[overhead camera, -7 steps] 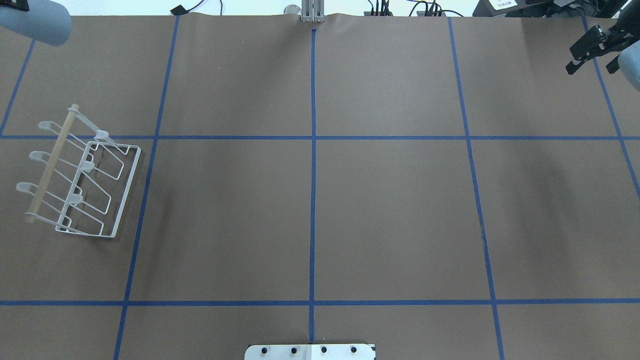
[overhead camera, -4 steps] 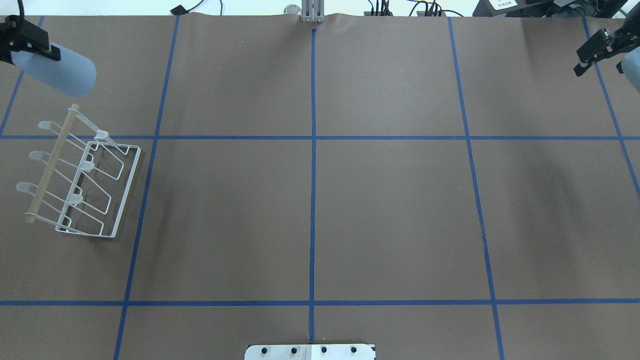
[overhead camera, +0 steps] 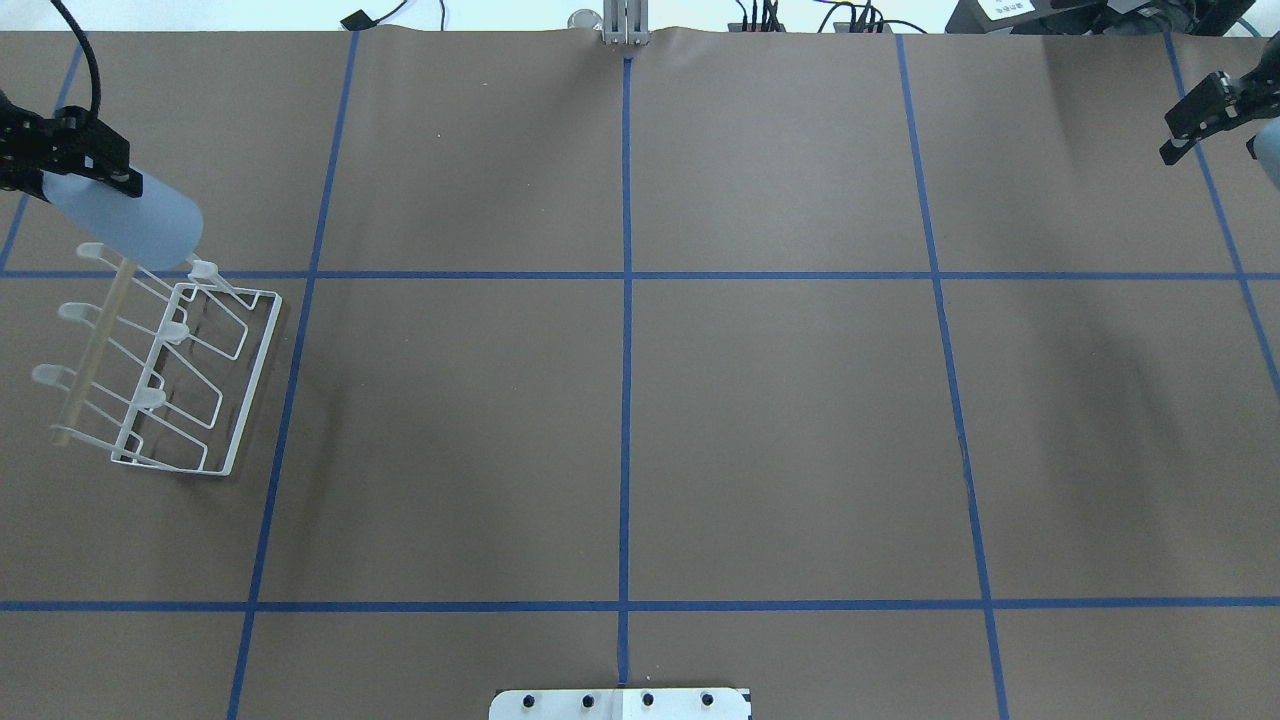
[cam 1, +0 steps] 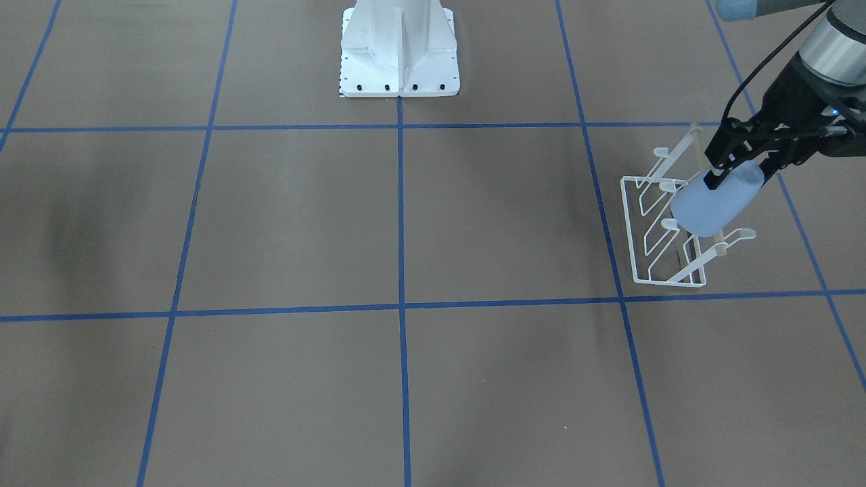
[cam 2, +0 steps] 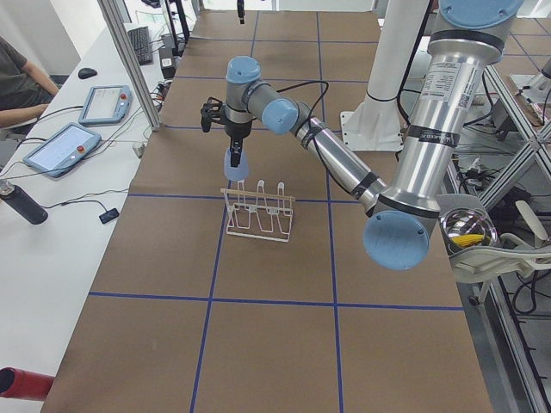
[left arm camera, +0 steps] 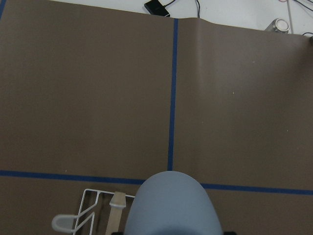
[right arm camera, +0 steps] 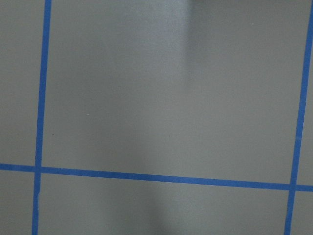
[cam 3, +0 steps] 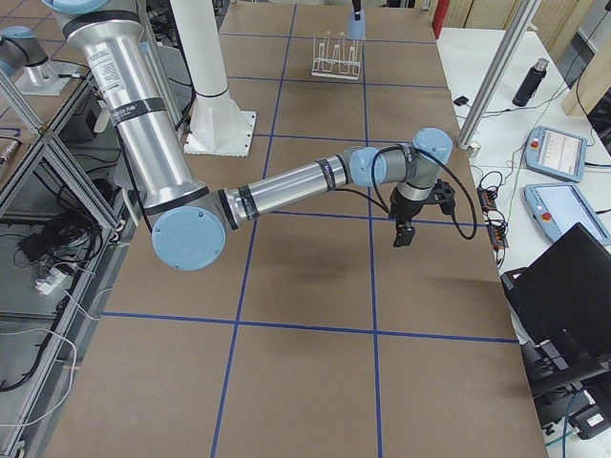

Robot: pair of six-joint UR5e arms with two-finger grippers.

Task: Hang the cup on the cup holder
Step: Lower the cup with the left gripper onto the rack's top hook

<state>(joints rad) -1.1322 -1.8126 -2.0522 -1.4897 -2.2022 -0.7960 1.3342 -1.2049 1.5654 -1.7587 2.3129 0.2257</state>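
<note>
Next, my left gripper releases the pale blue cup on the cup holder's far peg point(cam 1: 660, 226) facing the middle of the table.
My left gripper point(overhead camera: 72, 165) is shut on the narrow end of the pale blue cup point(overhead camera: 128, 222) and holds it tilted, rim down, in the air. The cup hangs over the far end of the white wire cup holder point(overhead camera: 170, 372), by the tip of its wooden rod. I cannot tell whether it touches a prong. The front view shows the cup point(cam 1: 716, 203) over the cup holder point(cam 1: 659, 233) and the gripper point(cam 1: 741, 161) above. The left wrist view shows the cup point(left arm camera: 171, 205) and a rack corner point(left arm camera: 93, 196). My right gripper point(overhead camera: 1178, 135) is empty, jaws apart, at the far right.
The table is brown paper with blue tape grid lines point(overhead camera: 626, 300). The white robot pedestal base point(cam 1: 399, 54) stands at the near middle edge. Cables and a post point(overhead camera: 625, 25) line the far edge. Tablets and a bottle point(cam 2: 24, 204) lie on a side table.
My left gripper has carried the cup from the far left corner toward the robot, until it is over the holder's far end. My right gripper has drifted toward the right edge.
</note>
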